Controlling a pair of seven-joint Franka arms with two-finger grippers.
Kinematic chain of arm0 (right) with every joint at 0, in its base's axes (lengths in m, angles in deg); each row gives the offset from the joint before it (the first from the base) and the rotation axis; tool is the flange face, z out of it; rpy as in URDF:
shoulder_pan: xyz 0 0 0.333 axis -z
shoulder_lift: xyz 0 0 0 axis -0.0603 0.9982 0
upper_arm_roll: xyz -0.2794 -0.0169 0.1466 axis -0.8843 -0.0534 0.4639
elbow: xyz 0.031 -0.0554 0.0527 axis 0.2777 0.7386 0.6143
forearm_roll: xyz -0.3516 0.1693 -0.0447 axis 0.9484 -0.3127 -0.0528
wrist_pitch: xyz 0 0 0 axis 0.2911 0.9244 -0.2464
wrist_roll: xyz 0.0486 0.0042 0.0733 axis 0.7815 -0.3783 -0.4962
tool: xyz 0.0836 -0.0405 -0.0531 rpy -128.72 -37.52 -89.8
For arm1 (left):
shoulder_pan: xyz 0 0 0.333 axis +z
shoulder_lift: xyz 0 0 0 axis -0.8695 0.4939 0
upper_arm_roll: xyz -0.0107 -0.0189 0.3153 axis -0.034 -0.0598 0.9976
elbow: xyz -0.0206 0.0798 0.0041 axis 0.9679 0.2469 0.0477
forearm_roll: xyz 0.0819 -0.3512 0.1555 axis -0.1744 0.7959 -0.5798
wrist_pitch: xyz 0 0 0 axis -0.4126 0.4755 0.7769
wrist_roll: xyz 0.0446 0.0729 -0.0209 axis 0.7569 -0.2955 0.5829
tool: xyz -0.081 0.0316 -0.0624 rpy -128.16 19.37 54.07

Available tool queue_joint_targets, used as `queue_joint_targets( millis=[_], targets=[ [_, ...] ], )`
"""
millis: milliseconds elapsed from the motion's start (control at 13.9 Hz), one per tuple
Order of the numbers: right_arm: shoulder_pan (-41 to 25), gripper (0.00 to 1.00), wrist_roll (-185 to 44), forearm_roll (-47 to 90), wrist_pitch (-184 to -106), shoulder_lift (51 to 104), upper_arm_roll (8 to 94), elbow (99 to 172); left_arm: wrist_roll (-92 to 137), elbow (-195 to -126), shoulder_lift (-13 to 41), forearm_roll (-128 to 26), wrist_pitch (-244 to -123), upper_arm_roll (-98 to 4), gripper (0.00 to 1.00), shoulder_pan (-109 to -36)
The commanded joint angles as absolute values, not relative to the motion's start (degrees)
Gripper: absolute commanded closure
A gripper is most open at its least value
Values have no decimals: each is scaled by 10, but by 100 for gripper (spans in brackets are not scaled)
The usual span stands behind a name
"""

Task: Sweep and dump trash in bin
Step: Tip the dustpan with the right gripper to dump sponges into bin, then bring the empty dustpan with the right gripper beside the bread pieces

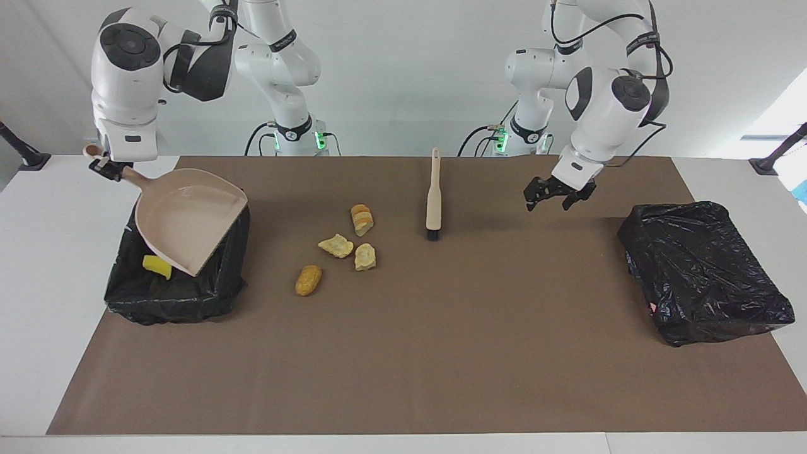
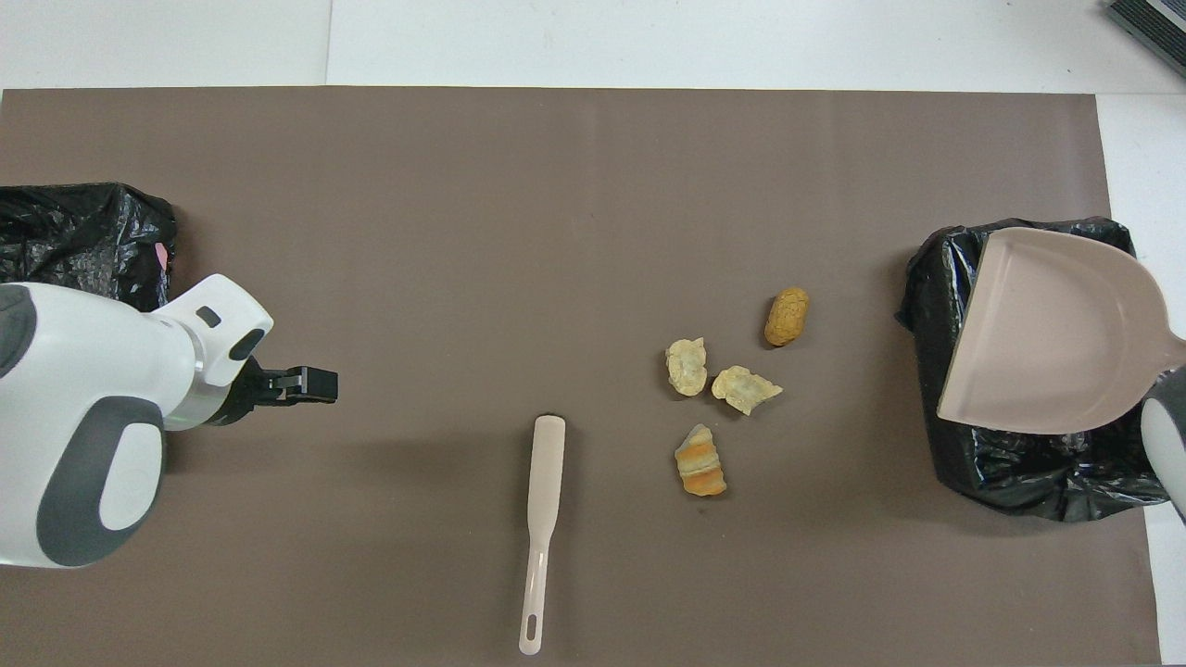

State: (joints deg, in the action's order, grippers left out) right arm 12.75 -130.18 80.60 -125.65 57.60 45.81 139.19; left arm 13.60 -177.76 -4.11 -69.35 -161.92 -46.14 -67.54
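Note:
I need to release the beige dustpan with my right gripper on the brown mat [image 2: 544,238] beyond the wide end of the beige brush.
My right gripper [image 1: 104,166] is shut on the handle of the beige dustpan [image 1: 189,217], which hangs tilted over the black-bagged bin [image 1: 176,296] at the right arm's end. The pan [image 2: 1047,333] looks bare and covers most of the bin [image 2: 1019,468]. One yellow sponge scrap [image 1: 157,266] shows in the bin under the pan's lip. Several bread chunks [image 1: 353,247] lie loose on the mat [image 2: 723,384]. The beige brush [image 1: 433,195] lies flat on the mat [image 2: 542,500], held by nothing. My left gripper [image 1: 553,200] hangs open and holds nothing [image 2: 310,384].
A second black-bagged bin [image 1: 706,274] stands at the left arm's end [image 2: 83,241]. A brown mat [image 1: 441,366] covers the table. The bread chunks lie between the brush and the bin under the dustpan.

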Motion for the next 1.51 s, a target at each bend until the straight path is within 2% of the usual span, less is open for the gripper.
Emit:
queue_joint_targets(
  millis=[0, 216, 432, 576, 791, 935, 1295, 1439],
  targets=[
    [97, 100, -1201, 729, -1234, 557, 464, 1405, 60, -1753, -32, -710, -1606, -471, 0, -605],
    [16, 100, -1009, 680, -1217, 561, 465, 1409, 34, -1670, 8, -711, -1568, -471, 0, -549],
    [-56, 100, -782, 662, -1238, 605, 465, 1406, 32, -1516, 63, -756, -1424, -471, 0, -548],
    [-87, 100, -681, 626, -1274, 632, 465, 1405, 25, -1465, 69, -756, -1375, -472, 0, -549],
    [-138, 100, -528, 566, -1338, 683, 465, 1382, 21, -1445, 53, -756, -1346, -478, 0, -555],
    [-187, 100, -430, 544, -1360, 734, 465, 1335, 14, -1443, 36, -750, -1352, -478, 0, -555],
    [-274, 100, -230, 528, -1376, 890, 465, 1180, 15, -1442, 31, -744, -1352, -479, 0, -556],
    [-298, 100, -179, 528, -1379, 953, 465, 1104, 17, -1442, 7, -743, -1346, -479, 0, -556]
  ],
)
